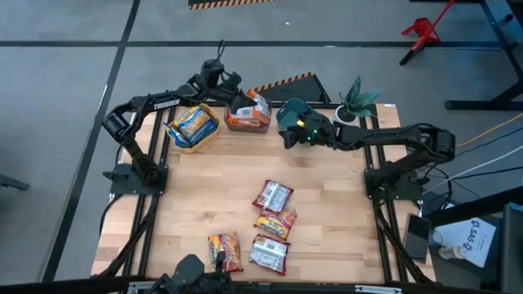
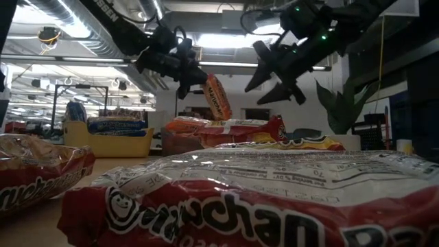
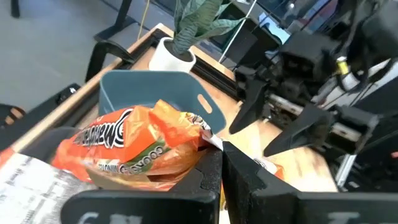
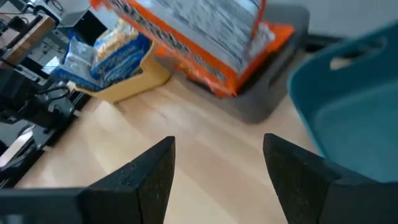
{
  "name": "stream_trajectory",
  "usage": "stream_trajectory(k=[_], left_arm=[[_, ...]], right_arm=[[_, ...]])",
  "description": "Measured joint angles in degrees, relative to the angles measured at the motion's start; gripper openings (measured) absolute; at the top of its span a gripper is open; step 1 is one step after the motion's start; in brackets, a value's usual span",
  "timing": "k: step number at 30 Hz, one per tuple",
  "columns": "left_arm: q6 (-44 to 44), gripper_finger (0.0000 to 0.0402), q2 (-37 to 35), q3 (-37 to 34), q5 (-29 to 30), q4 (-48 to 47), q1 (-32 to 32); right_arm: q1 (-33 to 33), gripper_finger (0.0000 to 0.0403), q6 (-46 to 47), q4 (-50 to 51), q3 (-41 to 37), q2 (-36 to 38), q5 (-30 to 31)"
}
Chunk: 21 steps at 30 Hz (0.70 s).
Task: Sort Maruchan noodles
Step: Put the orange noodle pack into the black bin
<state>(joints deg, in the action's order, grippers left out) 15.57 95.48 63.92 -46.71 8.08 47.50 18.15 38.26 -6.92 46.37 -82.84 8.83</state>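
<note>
My left gripper is going to put the orange packet down in the grey bin [image 1: 264,114] [image 3: 149,163], against the bin's side nearest the teal bin. The orange packet is now above the grey bin.
My left gripper [image 1: 243,95] is shut on an orange Maruchan packet [image 2: 218,96] above the grey bin [image 4: 264,106], where other orange packets [image 1: 245,121] lie. Blue-white packets [image 1: 193,124] fill the yellow bin [image 4: 127,90]. My right gripper [image 4: 217,174] is open with nothing between its fingers. It hangs over the wood beside the teal bin [image 4: 348,106] and points toward the grey bin. Several red and orange packets [image 1: 272,196] lie flat on the near half of the table. My left gripper pinches the orange packet between its two shut fingers by the crimped end seam [image 3: 208,142]. The fingers come nearly level from the table's left. The packet hangs tilted below and beyond the fingertips over the grey bin. Whether it touches the packets beneath cannot be seen.
A potted plant [image 1: 355,100] stands at the far right corner to the right of the teal bin. The three bins line the far edge. A red packet [image 2: 260,206] lies right before the low camera. Bare wood stretches between the bins and the loose packets.
</note>
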Motion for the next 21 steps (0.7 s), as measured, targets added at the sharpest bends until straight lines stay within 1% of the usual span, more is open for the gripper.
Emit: stream_trajectory(k=[6, 10, 13, 17, 21], left_arm=[[-4.9, 0.0, 0.0, 0.0, 0.5, 0.0, 0.3], [-6.4, 0.0, 0.0, 0.0, 0.6, 0.1, 1.2], [-7.2, 0.0, 1.0, 0.0, 0.5, 0.3, 1.3], [-7.3, 0.0, 3.6, 0.0, -1.9, 0.2, 1.0], [-7.2, 0.0, 6.1, -0.1, -2.8, 0.5, 0.8]], right_arm=[[0.1, 0.0232, -4.3, 2.6, 4.5, -1.4, 4.1], [0.8, 0.0232, -5.3, 3.7, 5.1, -1.4, 5.4], [1.6, 0.0232, -5.4, 3.8, 5.1, -1.4, 5.2], [2.7, 0.0232, -5.5, 4.0, 5.1, -1.4, 5.0], [2.6, 0.0232, -5.5, 4.0, 5.1, -1.4, 4.5]])
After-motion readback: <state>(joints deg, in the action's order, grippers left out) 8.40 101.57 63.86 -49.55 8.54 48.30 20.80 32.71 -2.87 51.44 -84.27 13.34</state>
